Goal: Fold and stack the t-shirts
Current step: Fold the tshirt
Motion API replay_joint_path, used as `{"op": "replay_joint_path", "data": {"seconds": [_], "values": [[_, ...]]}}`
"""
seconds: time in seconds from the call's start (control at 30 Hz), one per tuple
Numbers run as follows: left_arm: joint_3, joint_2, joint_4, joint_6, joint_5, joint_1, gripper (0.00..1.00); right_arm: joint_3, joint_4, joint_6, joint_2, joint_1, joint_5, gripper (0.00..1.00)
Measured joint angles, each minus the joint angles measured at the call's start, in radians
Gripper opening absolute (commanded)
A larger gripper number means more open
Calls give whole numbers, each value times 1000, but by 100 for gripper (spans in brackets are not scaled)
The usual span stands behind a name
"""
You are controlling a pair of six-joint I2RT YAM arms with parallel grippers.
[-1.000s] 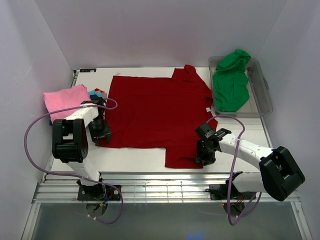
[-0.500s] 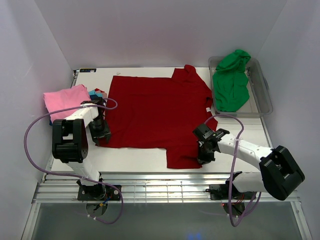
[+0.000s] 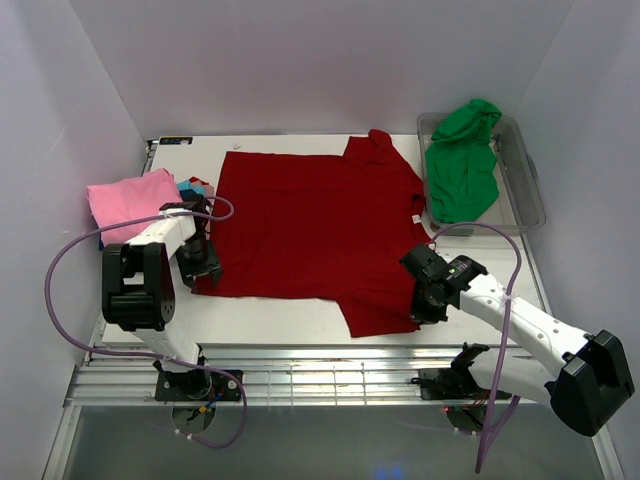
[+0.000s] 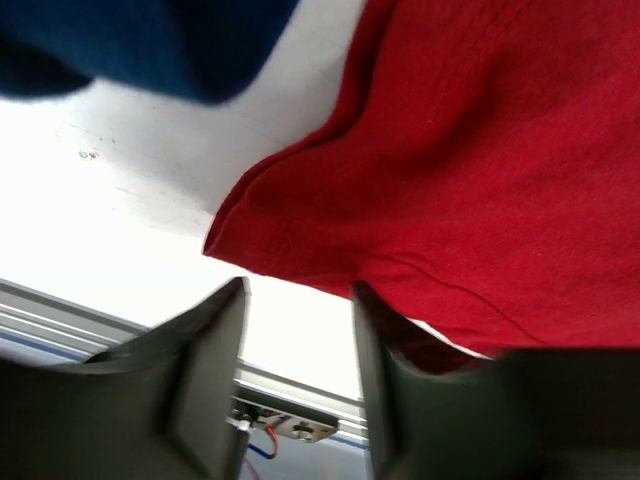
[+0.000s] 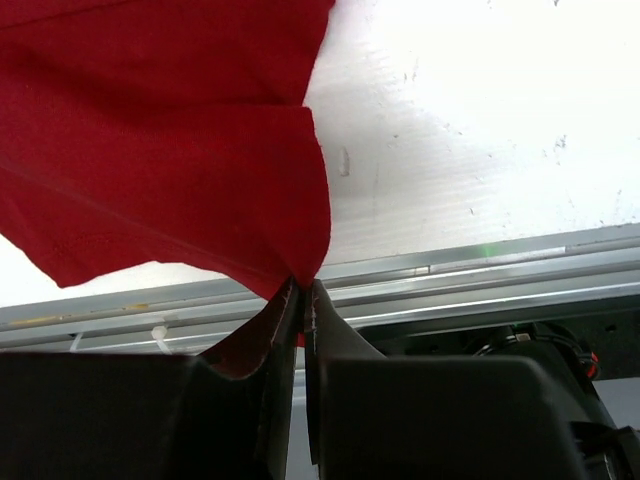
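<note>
The red t-shirt's near corner lies beyond the open fingertips of the robot's left gripper, so that gripper should grip the hem there (image 4: 290, 276) before both grippers fold the shirt over.
A red t-shirt (image 3: 310, 225) lies spread flat across the middle of the table. My right gripper (image 3: 425, 300) is shut on its near right corner, and in the right wrist view the cloth (image 5: 160, 150) runs down into the closed jaws (image 5: 303, 290). My left gripper (image 3: 203, 268) stands open at the shirt's near left corner. In the left wrist view the hem (image 4: 470, 180) lies just past the fingertips (image 4: 298, 300), with nothing between them. A green t-shirt (image 3: 460, 165) is heaped in the tub. A pink t-shirt (image 3: 130, 200) sits folded at the left, with a blue one (image 3: 188, 187) beside it.
The clear plastic tub (image 3: 530, 190) stands at the back right. The table's metal front rail (image 3: 320, 360) runs just below both grippers. White walls close in the left, back and right sides.
My right gripper has shut on the red shirt's near right corner and drawn it to the right; that arm has swung right. The left gripper stays in place.
</note>
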Motion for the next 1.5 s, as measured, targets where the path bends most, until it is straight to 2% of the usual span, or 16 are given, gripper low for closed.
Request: {"op": "replay_joint_path", "data": {"seconds": [0.07, 0.2, 0.37, 0.5, 0.53, 0.6, 0.63, 0.7, 0.73, 1.03, 1.3, 1.5], "values": [[-2, -3, -7, -3, 1, 0, 68, 0, -17, 8, -8, 0, 3, 8], [-2, -6, -9, -13, 2, 0, 73, 1, -40, 26, -13, 0, 9, 8], [-7, -5, -12, -17, 6, 0, 72, 6, -58, 35, -25, 0, 14, 8], [-40, 14, -5, -23, 20, 0, 55, 20, -63, 39, -36, 0, 18, 8], [-52, 24, -3, -23, 24, 0, 42, 23, -65, 40, -39, 0, 19, 8], [-64, 34, -10, -26, 38, 0, 28, 27, -71, 45, -43, 0, 22, 8], [-66, 34, -10, -24, 41, 0, 15, 28, -73, 47, -47, 0, 23, 8], [-66, 38, -7, -25, 45, -1, 3, 28, -79, 52, -53, 0, 25, 8], [-66, 41, -7, -24, 48, -1, 0, 29, -82, 53, -56, 0, 25, 8], [-59, 34, -10, -18, 59, 0, 0, 109, -93, 55, -37, 0, 52, 8], [58, -42, -46, -21, 74, 0, 0, 278, -89, 19, 113, 0, 92, 8], [88, -77, -54, -28, 74, 0, 0, 325, -74, -17, 178, 0, 106, 8]]}}
